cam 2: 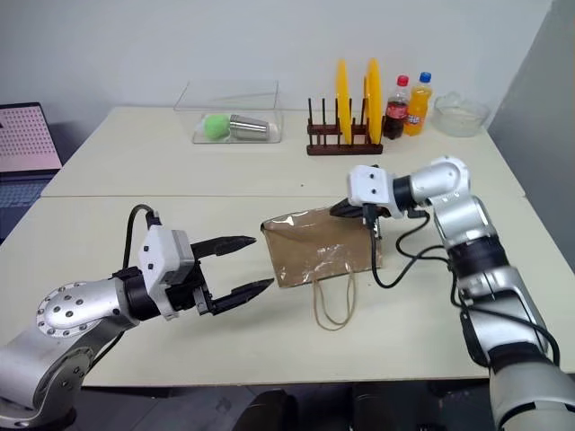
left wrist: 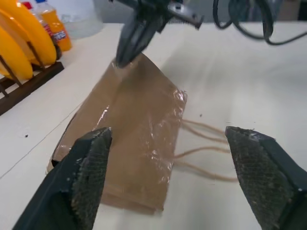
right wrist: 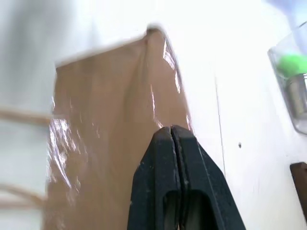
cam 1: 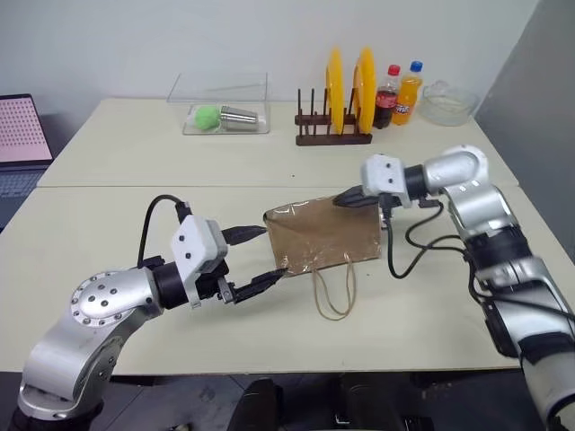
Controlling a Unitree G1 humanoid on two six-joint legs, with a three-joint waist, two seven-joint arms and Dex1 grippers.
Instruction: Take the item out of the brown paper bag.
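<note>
My left gripper is going to close on the handle-side edge [cam 1: 348,259] [left wrist: 181,122] of the brown paper bag, beside the end of the loop handle that is nearer my right gripper.
The brown paper bag [cam 1: 323,235] lies on the near table, creased and shiny, with its two loop handles [cam 1: 334,292] trailing towards me. My right gripper [cam 1: 340,199] is shut on the bag's far right corner, and the paper rises in a ridge up to its tips [right wrist: 171,129]. My left gripper [cam 1: 274,251] stands open at the bag's left end, level with the table. One finger [left wrist: 88,167] is in front of the bag and the other [left wrist: 254,163] is over the table beside the handles. The bag is in plain view.
On the far table stand a clear box [cam 1: 225,115] holding a green ball and a steel tumbler, a wooden rack with yellow plates [cam 1: 346,90], two soda bottles [cam 1: 397,94] and a glass bowl [cam 1: 447,101]. A laptop [cam 1: 20,135] sits at the far left. A black cable [cam 1: 404,251] hangs from my right wrist.
</note>
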